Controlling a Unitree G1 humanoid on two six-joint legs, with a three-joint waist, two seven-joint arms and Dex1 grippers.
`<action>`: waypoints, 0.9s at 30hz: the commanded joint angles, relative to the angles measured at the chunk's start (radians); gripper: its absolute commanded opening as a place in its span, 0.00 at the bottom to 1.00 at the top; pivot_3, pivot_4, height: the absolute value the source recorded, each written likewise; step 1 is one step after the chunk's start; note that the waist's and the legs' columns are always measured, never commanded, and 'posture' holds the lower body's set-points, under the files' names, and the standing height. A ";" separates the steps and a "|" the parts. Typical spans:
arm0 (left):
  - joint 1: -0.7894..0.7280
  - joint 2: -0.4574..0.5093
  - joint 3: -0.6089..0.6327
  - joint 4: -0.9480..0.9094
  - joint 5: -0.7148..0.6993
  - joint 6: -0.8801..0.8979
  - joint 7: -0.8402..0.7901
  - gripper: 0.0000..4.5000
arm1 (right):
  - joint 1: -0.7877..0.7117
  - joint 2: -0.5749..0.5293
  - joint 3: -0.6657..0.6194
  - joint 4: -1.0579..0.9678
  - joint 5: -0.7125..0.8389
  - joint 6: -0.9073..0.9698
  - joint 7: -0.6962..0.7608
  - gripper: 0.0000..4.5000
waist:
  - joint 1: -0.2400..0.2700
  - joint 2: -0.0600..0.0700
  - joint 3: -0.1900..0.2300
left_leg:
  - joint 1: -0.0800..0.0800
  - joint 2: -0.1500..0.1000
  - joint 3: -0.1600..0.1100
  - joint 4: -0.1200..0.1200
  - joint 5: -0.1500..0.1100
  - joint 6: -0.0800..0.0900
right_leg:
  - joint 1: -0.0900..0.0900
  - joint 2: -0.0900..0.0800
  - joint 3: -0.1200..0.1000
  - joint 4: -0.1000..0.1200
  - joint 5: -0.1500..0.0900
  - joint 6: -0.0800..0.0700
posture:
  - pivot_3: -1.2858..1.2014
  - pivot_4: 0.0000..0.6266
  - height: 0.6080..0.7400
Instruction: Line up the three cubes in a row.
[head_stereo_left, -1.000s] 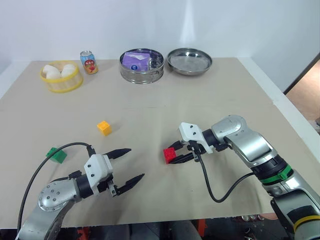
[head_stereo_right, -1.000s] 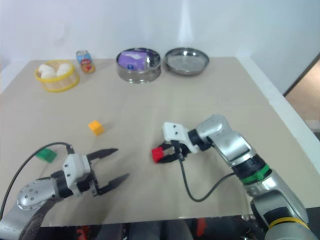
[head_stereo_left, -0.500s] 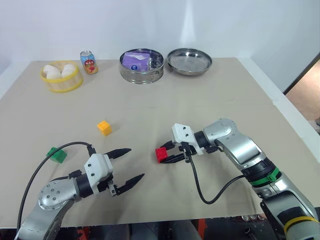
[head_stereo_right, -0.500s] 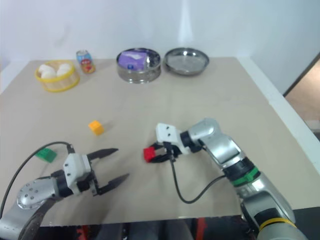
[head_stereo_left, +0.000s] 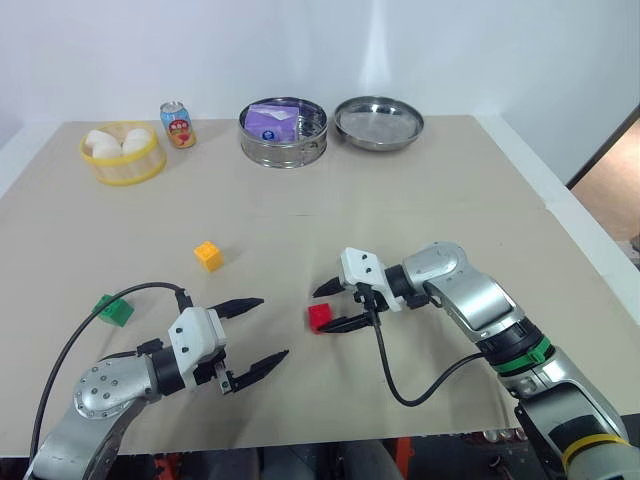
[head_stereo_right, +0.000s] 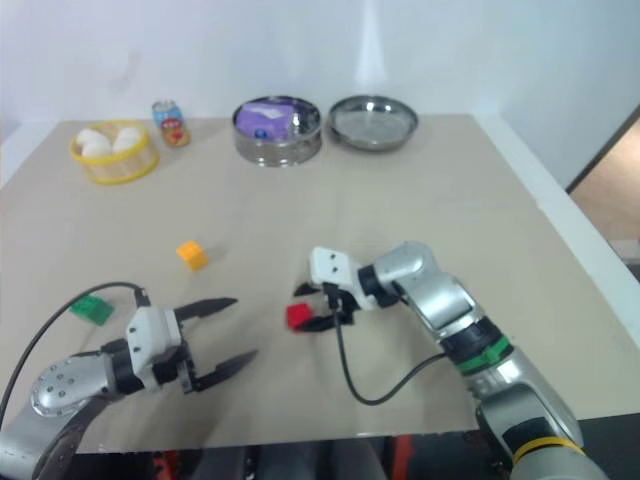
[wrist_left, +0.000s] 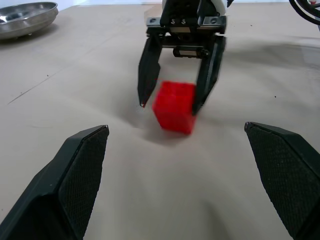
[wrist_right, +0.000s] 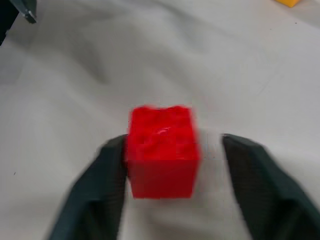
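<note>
The left gripper will next go to the green cube beside the left arm's cable and close on the green cube's opposite sides (head_stereo_left: 117, 312).
The red cube (head_stereo_left: 319, 317) rests on the tan table just left of centre, between the spread fingers of my right gripper (head_stereo_left: 325, 310), which is open. In the right wrist view the red cube (wrist_right: 161, 150) sits against one finger with a gap to the other. The yellow-orange cube (head_stereo_left: 208, 255) lies farther back and left. At the left, beside my left arm's cable, lies the green cube (head_stereo_left: 114, 310). My left gripper (head_stereo_left: 273, 327) is open and empty, pointing at the red cube (wrist_left: 174, 106) from a short way off.
Along the far edge stand a yellow basket (head_stereo_left: 122, 172) of white buns, a drink can (head_stereo_left: 178, 124), a steel tin (head_stereo_left: 284, 148) holding a purple packet, and an empty steel dish (head_stereo_left: 378, 122). The table's right edge (head_stereo_left: 575, 235) drops to the floor.
My right gripper carried the red cube to the left, then opened, leaving the cube on the table between its fingers. The left gripper stayed still.
</note>
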 joint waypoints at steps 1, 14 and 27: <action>-0.008 0.010 0.006 -0.031 -0.004 -0.002 -0.002 1.00 | 0.012 -0.015 -0.028 -0.034 0.010 -0.023 0.041 0.99 | 0.000 0.000 0.000 | 0.000 0.000 0.000 0.000 0.000 0.000 | 0.000 0.000 0.000 0.000 0.000 0.000 | 0.52 0.24 1.00; 0.007 0.001 0.087 0.007 -0.035 0.007 0.037 1.00 | -0.017 0.007 -0.196 -0.161 0.173 0.111 -0.001 0.99 | 0.000 0.000 0.000 | 0.000 0.000 0.000 0.001 0.000 0.000 | 0.000 0.000 0.000 0.000 0.001 0.000 | 0.52 0.24 1.00; -0.091 -0.110 0.253 0.123 -0.004 0.123 0.345 1.00 | 0.018 0.158 -0.242 -0.282 0.168 0.108 -0.262 0.99 | 0.000 0.000 0.000 | 0.000 0.001 0.000 0.001 0.000 0.000 | 0.000 0.001 0.000 0.001 0.004 0.004 | 0.52 0.24 1.00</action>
